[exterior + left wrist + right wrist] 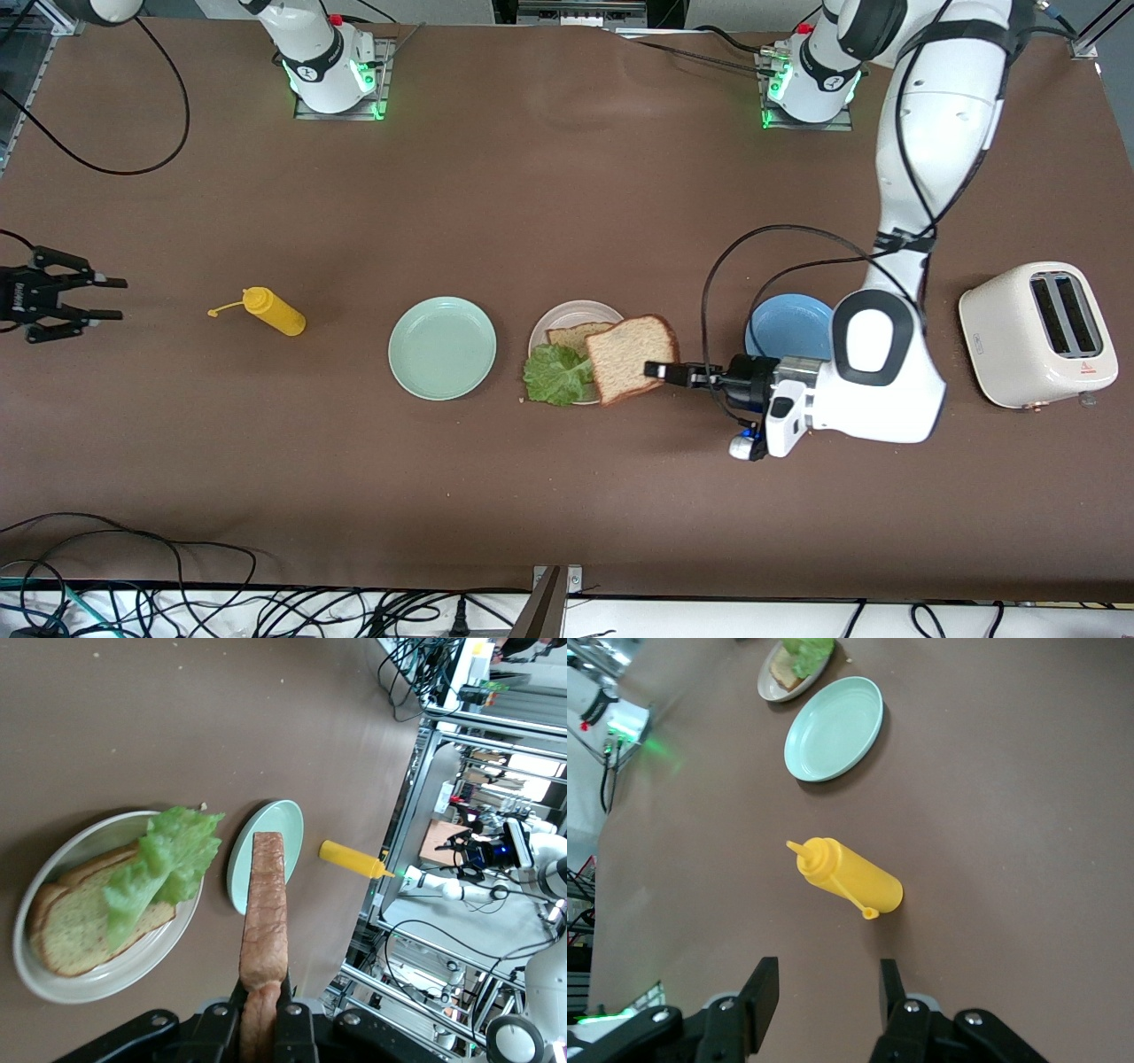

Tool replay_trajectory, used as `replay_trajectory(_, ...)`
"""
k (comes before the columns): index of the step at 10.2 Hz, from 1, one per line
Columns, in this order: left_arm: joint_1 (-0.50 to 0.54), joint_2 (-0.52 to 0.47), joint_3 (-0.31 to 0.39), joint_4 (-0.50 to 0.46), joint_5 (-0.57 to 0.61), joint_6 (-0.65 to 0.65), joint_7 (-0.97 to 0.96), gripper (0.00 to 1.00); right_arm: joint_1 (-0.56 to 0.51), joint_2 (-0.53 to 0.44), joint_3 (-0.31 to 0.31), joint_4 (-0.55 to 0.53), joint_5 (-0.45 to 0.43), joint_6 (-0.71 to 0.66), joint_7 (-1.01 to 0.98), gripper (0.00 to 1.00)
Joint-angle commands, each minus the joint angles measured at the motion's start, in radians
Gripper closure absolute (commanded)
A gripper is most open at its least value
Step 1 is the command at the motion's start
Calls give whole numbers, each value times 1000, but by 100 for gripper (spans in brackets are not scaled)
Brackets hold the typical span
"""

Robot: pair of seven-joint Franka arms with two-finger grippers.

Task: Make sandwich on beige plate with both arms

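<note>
The robot's left gripper will let go of the second bread slice across the lettuce leaf and bread slice on the beige plate (613, 377) (96, 877).
The beige plate (589, 313) lies mid-table and holds a brown bread slice (571, 336) with a ruffled green lettuce leaf (556, 376) on it. My left gripper (660, 370) is shut on a second bread slice (631, 357), held nearly flat over the plate's rim at the left arm's end. In the left wrist view the held slice (264, 921) stands edge-on beside the plate (62, 988) with the lettuce (164, 870). My right gripper (111, 299) is open and empty, waiting at the right arm's end of the table.
A mint-green plate (442, 347) lies beside the beige plate. A yellow squeeze bottle (275, 312) lies on its side between it and my right gripper. A blue plate (787, 324) and a white toaster (1038, 333) sit toward the left arm's end.
</note>
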Motion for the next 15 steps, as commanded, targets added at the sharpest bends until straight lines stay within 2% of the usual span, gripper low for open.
replay_trajectory(1,-34,28,12,-10,-79,54,87,100,106,-136,-1,-15,-194,4,346,46)
replay_trajectory(3,-53,46,12,-24,-80,80,115,100,215,-222,6,-15,-406,59,587,43)
replay_trajectory(4,-68,57,12,-24,-77,82,123,100,247,-242,7,-15,-452,94,651,25)
replay_trajectory(6,-93,68,12,-31,-77,120,138,100,278,-259,6,-15,-488,107,828,0)
replay_trajectory(10,-113,78,14,-65,-71,177,192,100,361,-304,13,-21,-503,64,1221,0)
replay_trajectory(14,-133,85,14,-76,-68,229,192,100,399,-304,16,-24,-542,55,1246,0)
replay_trajectory(15,-134,85,15,-76,-66,231,194,27,399,-304,15,-25,-543,53,1246,0)
